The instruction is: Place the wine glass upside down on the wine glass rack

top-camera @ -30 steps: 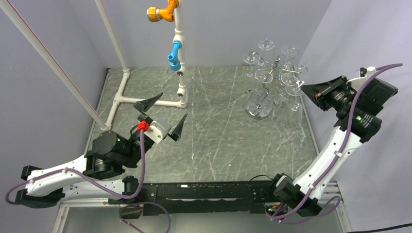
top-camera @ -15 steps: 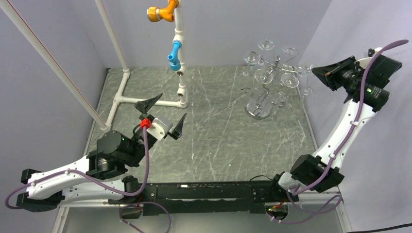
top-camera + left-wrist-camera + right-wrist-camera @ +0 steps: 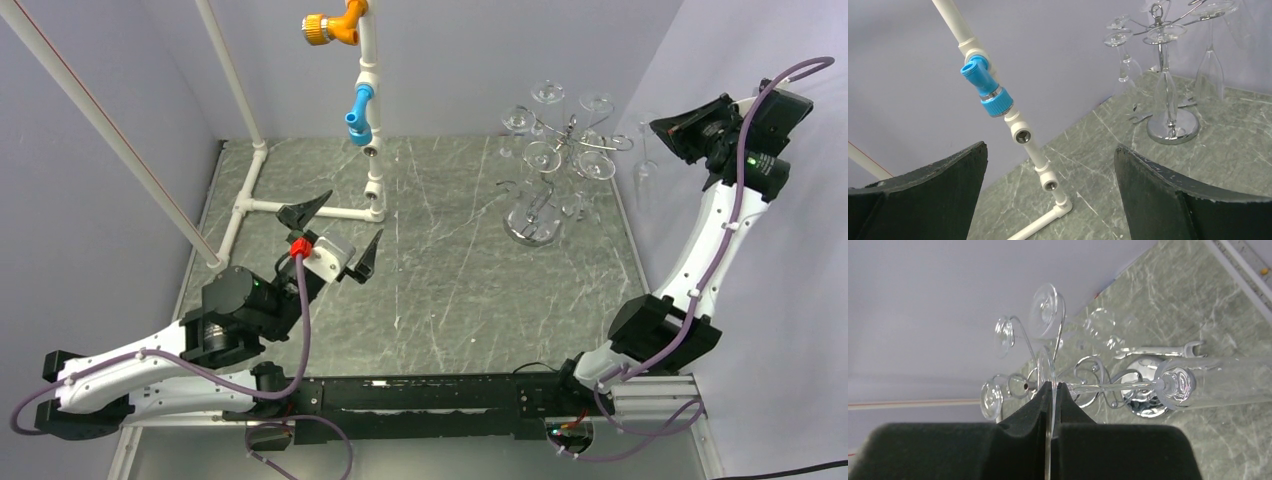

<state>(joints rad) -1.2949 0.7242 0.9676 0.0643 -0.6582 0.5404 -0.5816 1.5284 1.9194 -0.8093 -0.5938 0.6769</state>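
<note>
The robot's right gripper will release the wine glass in the rack's empty curled arm [image 3: 621,141], the one that reaches toward this gripper.
The chrome wine glass rack [image 3: 566,140] stands at the back right on its round base [image 3: 1173,131], with several glasses hanging foot-up from its curled arms [image 3: 1088,372]. My right gripper [image 3: 657,128] is raised just right of the rack and is shut on the foot of a clear wine glass [image 3: 645,182], which hangs bowl-down beside the rack. In the right wrist view the foot sits edge-on between the fingertips of the right gripper [image 3: 1050,386], and the stem [image 3: 1113,386] runs away toward the bowl [image 3: 1220,382]. My left gripper [image 3: 345,225] hovers open and empty over the table's left half.
A white pipe frame [image 3: 372,190] with orange and blue fittings [image 3: 990,95] rises at the back left, and a slanted white pole [image 3: 120,150] runs along the left side. A small wrench [image 3: 1158,350] lies by the rack's base. Purple walls close in on the back and both sides.
The right arm has lifted and swung back to the right, carrying the glass up from beside the hanging glasses to the rack's right side. The left arm shifted only slightly.
</note>
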